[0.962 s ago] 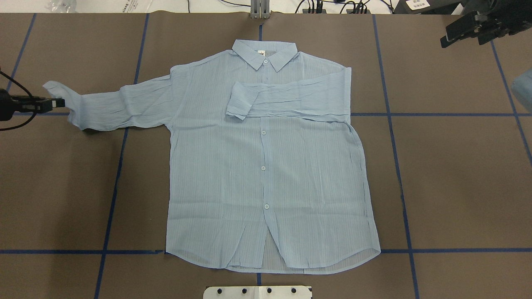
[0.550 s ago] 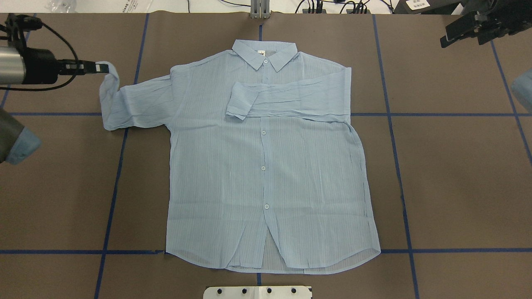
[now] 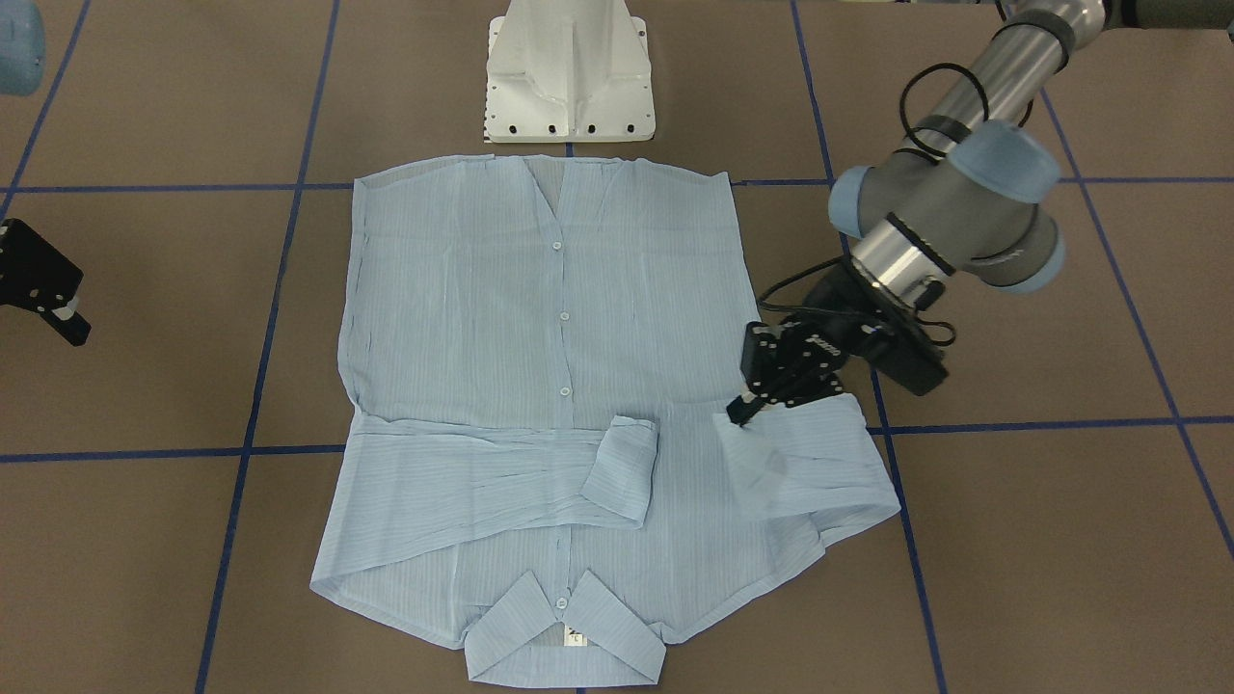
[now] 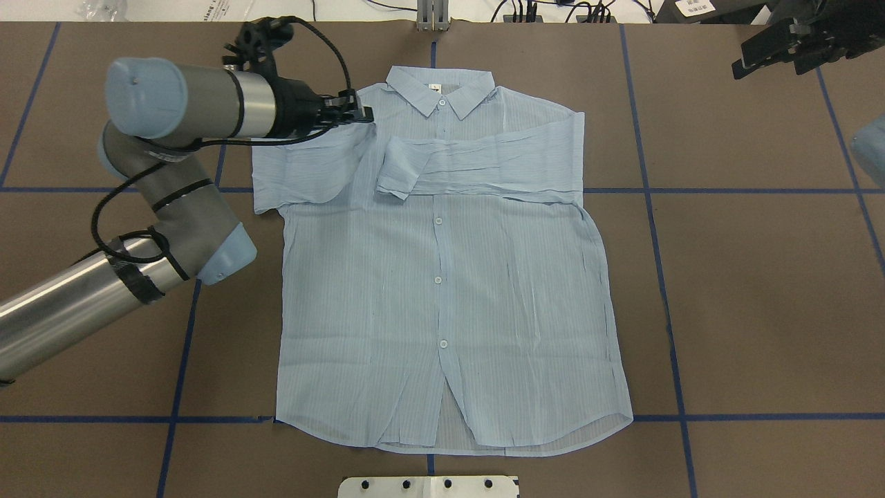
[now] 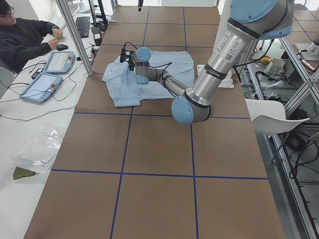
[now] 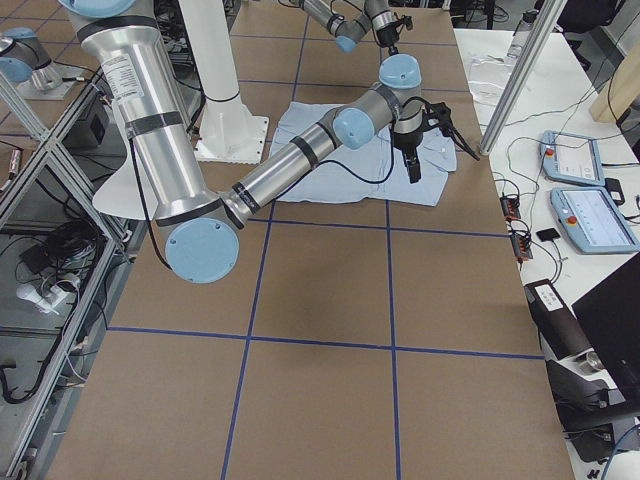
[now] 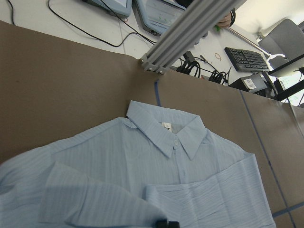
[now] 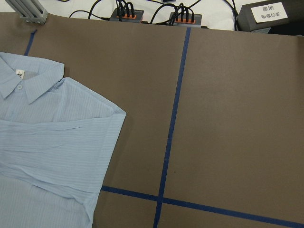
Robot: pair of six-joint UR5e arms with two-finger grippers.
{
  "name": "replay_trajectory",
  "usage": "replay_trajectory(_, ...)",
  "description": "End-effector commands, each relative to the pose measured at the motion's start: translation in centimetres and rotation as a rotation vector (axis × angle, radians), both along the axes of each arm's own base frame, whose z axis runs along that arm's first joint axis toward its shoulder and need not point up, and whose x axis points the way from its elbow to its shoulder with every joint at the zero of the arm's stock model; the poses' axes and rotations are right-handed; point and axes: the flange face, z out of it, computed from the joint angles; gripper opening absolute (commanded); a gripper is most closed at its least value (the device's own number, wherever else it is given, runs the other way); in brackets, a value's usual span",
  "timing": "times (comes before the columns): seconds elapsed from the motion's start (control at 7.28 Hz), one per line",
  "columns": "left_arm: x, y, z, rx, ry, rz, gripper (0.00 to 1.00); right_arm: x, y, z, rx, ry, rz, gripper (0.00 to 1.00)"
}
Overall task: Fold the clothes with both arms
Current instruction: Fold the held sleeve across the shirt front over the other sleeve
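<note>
The cuff, now held over the chest near the shirt's side edge, will be released by my left gripper over the folded sleeve's edge [image 3: 493, 418] facing the hem, past that sleeve's own cuff.
The light-blue striped shirt [image 4: 442, 277] lies flat and face up on the brown table, collar [image 4: 440, 88] at the far side. Its right sleeve [image 4: 477, 166] is folded across the chest. My left gripper [image 4: 363, 114] is shut on the left sleeve's cuff and holds it over the left chest, near the collar and the folded right cuff. That sleeve [image 3: 800, 463] is doubled back on itself under the gripper [image 3: 742, 410]. The left wrist view looks over the collar [image 7: 171, 137]. My right gripper [image 4: 767, 69] hovers open off the shirt at the far right corner, holding nothing.
The white pedestal base [image 3: 569, 77] stands at the near edge by the hem. Blue tape lines [image 4: 664, 277] grid the table. An aluminium post [image 4: 432, 17] rises behind the collar. A seated person [image 5: 25, 37] and tablets [image 5: 50, 74] are beyond the far edge.
My left gripper has carried the left sleeve's cuff from the far left, up and rightward, to over the left side of the shirt's chest. The right arm has not moved.
</note>
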Motion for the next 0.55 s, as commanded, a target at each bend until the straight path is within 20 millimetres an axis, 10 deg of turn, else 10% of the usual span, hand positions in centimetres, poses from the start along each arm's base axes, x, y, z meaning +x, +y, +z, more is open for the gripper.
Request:
replay_trajectory(0.0, 5.7, 3.4, -3.7, -0.012, 0.023, -0.02, 0.0, 0.0, 0.0, 0.0, 0.0, 0.0, 0.0, 0.99)
replay_trajectory(0.41, 11.8, 4.9, -6.3, -0.016, 0.005, -0.034, 0.0, 0.0, 0.0, 0.0, 0.0, 0.0, 0.0, 0.99)
